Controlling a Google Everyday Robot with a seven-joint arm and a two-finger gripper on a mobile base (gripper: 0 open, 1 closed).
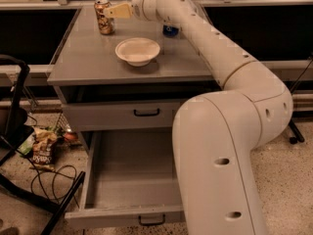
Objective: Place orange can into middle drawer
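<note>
My gripper should next close on the upper half of the orange can (103,10), which stands behind the white bowl on the top of the grey cabinet.
The orange can (103,16) stands upright at the back left of the grey cabinet top (88,58). My gripper (114,11) is stretched out over the top at can height, its tip right at the can's right side; I cannot tell if it touches. The middle drawer (129,173) is pulled wide open below and holds nothing; its front with a small black handle (151,220) is nearest me. My large white arm (220,146) hides the drawer's right part.
A white bowl (138,50) sits mid-top, right of the can. A blue can (170,31) shows partly behind my arm. The upper handled drawer (146,112) is shut. A snack bag (43,151), cables and black chair legs (14,111) are on the floor at left.
</note>
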